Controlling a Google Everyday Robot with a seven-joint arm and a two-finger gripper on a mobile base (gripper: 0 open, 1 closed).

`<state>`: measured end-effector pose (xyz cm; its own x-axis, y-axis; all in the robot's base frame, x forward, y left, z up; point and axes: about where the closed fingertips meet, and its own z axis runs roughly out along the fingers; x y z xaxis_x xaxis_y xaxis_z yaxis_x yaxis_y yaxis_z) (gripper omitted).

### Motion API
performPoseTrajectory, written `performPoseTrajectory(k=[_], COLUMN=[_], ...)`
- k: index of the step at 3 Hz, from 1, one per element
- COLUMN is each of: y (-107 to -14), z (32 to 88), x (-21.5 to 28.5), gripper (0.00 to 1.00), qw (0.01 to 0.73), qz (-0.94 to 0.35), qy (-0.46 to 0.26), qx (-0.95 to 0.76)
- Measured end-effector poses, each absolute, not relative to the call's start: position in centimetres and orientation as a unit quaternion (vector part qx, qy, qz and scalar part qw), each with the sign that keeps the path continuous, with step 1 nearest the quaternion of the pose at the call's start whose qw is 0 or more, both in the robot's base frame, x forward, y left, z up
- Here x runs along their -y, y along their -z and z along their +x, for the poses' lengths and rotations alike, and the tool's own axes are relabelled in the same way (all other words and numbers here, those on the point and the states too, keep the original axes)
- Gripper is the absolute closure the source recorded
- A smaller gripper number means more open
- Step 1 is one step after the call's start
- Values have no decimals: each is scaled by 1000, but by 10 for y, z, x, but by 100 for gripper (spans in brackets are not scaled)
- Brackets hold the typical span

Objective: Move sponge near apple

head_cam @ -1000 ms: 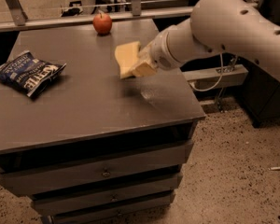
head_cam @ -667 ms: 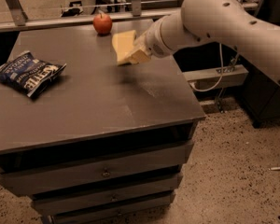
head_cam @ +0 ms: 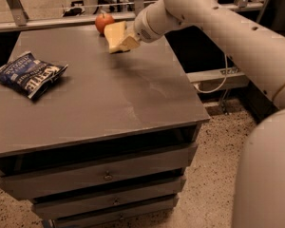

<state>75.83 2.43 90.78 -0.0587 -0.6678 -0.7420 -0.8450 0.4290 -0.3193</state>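
I need to use my gripper to set the pale-yellow sponge down on the grey table (head_cam: 122, 43) just in front of the red apple.
The small red apple (head_cam: 103, 22) sits at the far edge of the grey table (head_cam: 109, 94). The pale-yellow sponge (head_cam: 114, 35) is held in my gripper (head_cam: 123, 41), tilted and lifted a little above the tabletop, just in front of and to the right of the apple. It partly covers the apple's right side. The gripper is shut on the sponge, with one pale finger showing along its lower right edge. My white arm (head_cam: 218, 18) reaches in from the right.
A blue chip bag (head_cam: 29, 74) lies at the table's left side. The table has drawers (head_cam: 104, 175) below its front edge. A metal rail (head_cam: 61, 22) runs behind the table. A white cable (head_cam: 218, 82) hangs at the right.
My gripper has carried the sponge from the table's right middle toward the far edge, ending close beside the apple. The apple and chip bag have not moved.
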Motion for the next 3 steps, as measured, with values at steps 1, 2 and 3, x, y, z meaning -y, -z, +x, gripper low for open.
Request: performPoseTrajectory(k=[1, 2, 3], y=[-905, -897, -888], z=[790, 818, 830], x=[-27, -20, -15], gripper=[100, 100, 100], qw=[433, 422, 414], qz=[-517, -495, -482], qy=[-102, -97, -98], qx=[-731, -754, -766])
